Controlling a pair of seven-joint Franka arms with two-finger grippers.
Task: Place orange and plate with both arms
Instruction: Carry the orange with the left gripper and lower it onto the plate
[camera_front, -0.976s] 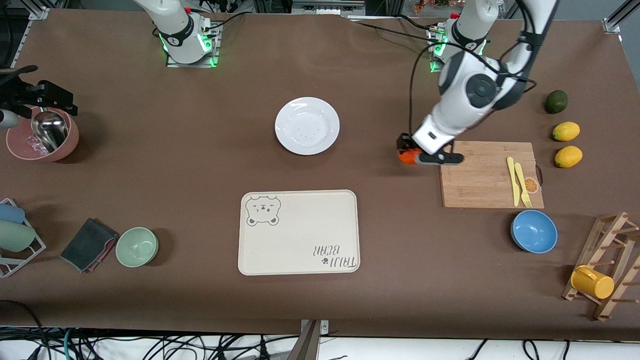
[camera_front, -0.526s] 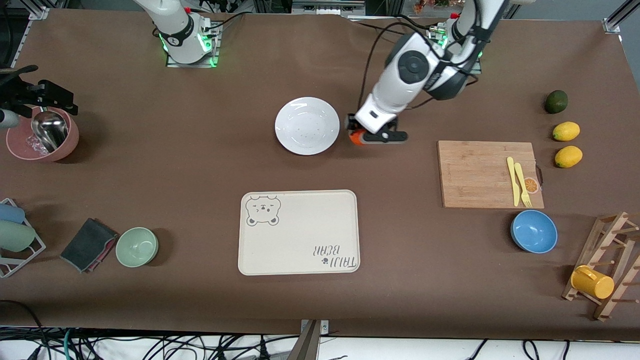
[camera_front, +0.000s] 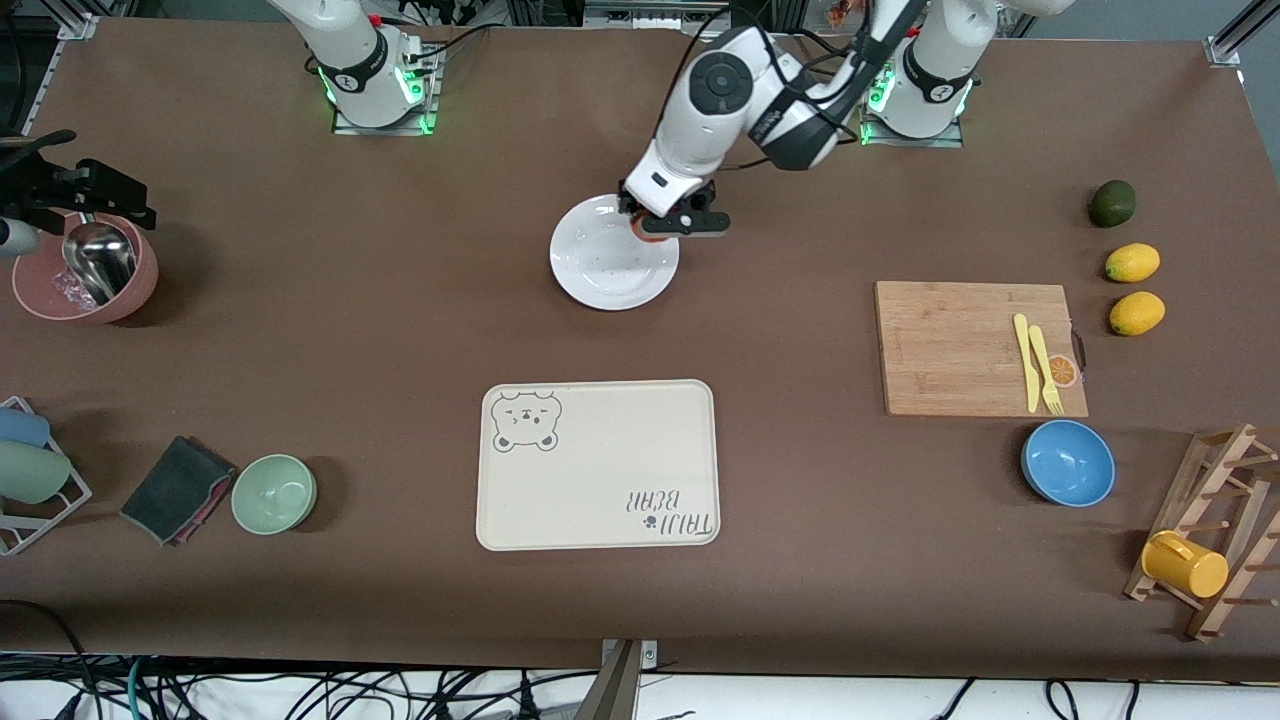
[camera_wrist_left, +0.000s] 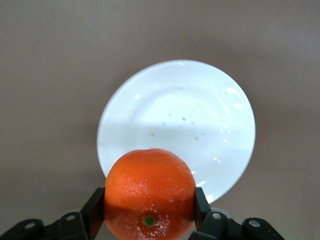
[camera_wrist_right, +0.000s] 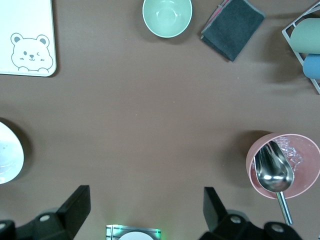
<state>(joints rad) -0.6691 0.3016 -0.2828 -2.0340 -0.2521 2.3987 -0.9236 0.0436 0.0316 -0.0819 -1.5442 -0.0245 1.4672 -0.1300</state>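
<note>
The robot's left gripper should release the orange, now held over the plate's rim, on the middle of the white plate (camera_front: 609, 245) (camera_wrist_left: 174, 137).
The white plate (camera_front: 605, 262) lies in the middle of the table, between the arms' bases and the bear tray. My left gripper (camera_front: 660, 224) hangs over the plate's rim on the left arm's side, shut on the orange (camera_front: 647, 234). In the left wrist view the orange (camera_wrist_left: 150, 187) fills the space between the two black fingers (camera_wrist_left: 96, 210), with the plate (camera_wrist_left: 175, 110) below it. My right gripper (camera_wrist_right: 145, 205) waits open and holds nothing, high above the table to the left of its own base; the plate's edge (camera_wrist_right: 7, 152) shows in its view.
A cream bear tray (camera_front: 598, 465) lies nearer the camera than the plate. A cutting board (camera_front: 960, 350) with yellow cutlery, a blue bowl (camera_front: 1068, 462), two lemons and a dark green fruit are at the left arm's end. A green bowl (camera_front: 274, 493), grey cloth and pink bowl (camera_front: 85, 270) are at the right arm's end.
My left arm has carried the orange from beside the cutting board across the table to above the plate's rim. The right arm has not moved.
</note>
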